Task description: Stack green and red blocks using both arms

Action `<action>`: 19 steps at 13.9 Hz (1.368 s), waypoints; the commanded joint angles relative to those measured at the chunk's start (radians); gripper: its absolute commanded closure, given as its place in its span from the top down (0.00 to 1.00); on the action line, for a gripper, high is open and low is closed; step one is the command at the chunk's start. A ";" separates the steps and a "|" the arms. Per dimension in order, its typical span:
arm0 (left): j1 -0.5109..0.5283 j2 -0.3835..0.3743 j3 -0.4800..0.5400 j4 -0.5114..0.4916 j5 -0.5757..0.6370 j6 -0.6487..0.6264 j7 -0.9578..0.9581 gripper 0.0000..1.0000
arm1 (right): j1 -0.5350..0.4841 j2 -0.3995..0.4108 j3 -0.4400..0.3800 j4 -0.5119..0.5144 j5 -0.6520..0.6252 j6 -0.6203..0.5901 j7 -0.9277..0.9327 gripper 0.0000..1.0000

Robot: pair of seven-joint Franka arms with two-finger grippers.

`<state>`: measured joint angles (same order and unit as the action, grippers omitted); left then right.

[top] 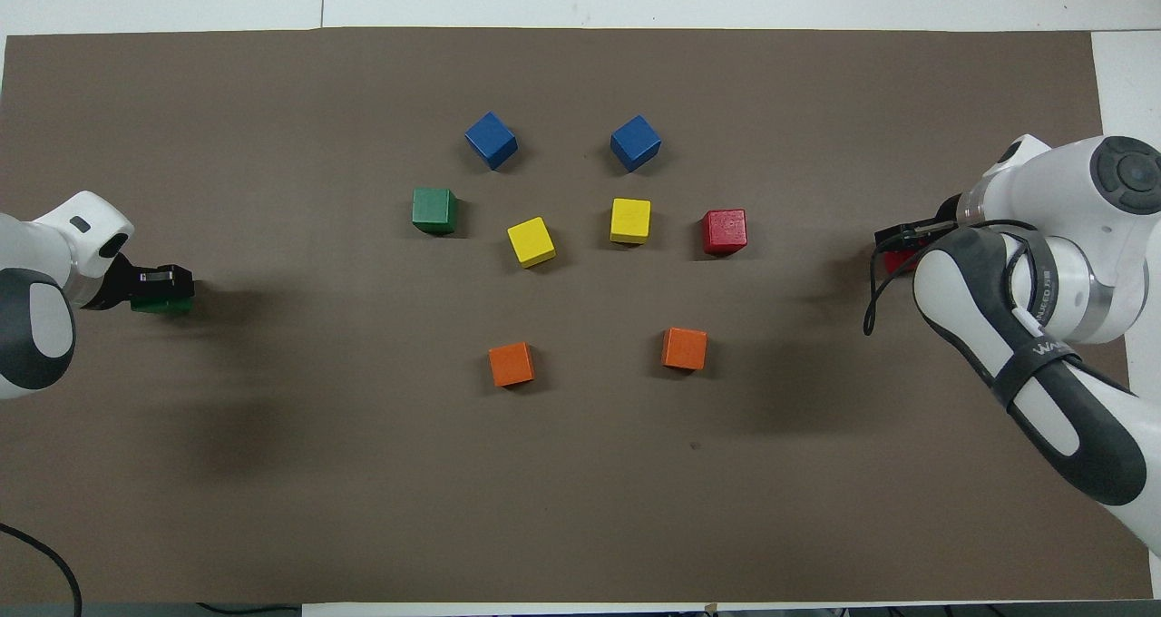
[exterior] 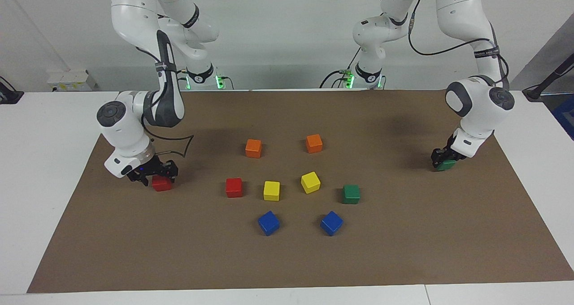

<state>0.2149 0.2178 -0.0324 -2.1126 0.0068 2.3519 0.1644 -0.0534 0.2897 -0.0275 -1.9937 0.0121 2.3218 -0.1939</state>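
I will next close my right gripper on the red block point(top: 725, 231) beside the yellow cube in the middle group.
One red block point(exterior: 233, 187) and one green block point(exterior: 351, 194) lie on the brown mat in the middle group; they also show in the overhead view as the red block point(top: 725, 231) and the green block point(top: 434, 210). My right gripper point(exterior: 154, 174) is low at the mat around the second red block point(exterior: 162, 184), toward the right arm's end; from above only a sliver of that block point(top: 896, 261) shows under the gripper point(top: 907, 236). My left gripper point(exterior: 444, 158) is low around the second green block point(exterior: 447, 165), toward the left arm's end, seen from above as gripper point(top: 163, 283) and block point(top: 161, 306).
Two orange cubes point(exterior: 253, 148) point(exterior: 314, 143) lie nearer to the robots than the middle blocks. Two yellow cubes point(exterior: 271, 190) point(exterior: 310, 182) lie between the middle red and green blocks. Two blue cubes point(exterior: 268, 222) point(exterior: 331, 223) lie farther out. The mat point(exterior: 403, 251) covers most of the table.
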 commanded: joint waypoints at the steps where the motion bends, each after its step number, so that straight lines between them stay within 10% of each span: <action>1: 0.011 -0.022 -0.007 -0.036 -0.005 0.033 0.056 0.00 | -0.009 -0.041 0.008 0.114 -0.003 -0.187 0.002 1.00; 6: 0.012 -0.009 -0.007 -0.038 -0.005 0.037 0.073 0.00 | 0.104 0.005 0.012 0.496 -0.009 -0.570 0.201 1.00; 14: 0.012 -0.002 -0.006 -0.079 -0.005 0.098 0.102 0.00 | 0.326 0.127 0.014 0.529 -0.034 -0.452 0.505 1.00; 15: 0.011 -0.002 -0.006 -0.076 -0.005 0.098 0.109 0.06 | 0.329 0.135 0.014 0.529 -0.031 -0.417 0.508 1.00; 16: 0.008 0.000 -0.006 -0.069 -0.005 0.087 0.118 0.99 | 0.340 0.140 0.014 0.517 -0.027 -0.385 0.510 1.00; 19: -0.006 0.002 -0.006 0.011 -0.002 -0.017 0.125 1.00 | 0.360 0.148 0.017 0.466 -0.026 -0.317 0.510 1.00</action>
<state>0.2147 0.2204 -0.0361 -2.1566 0.0067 2.4044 0.2709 0.2993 0.4323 -0.0134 -1.5061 -0.0189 1.9626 0.3066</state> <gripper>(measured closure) 0.423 0.000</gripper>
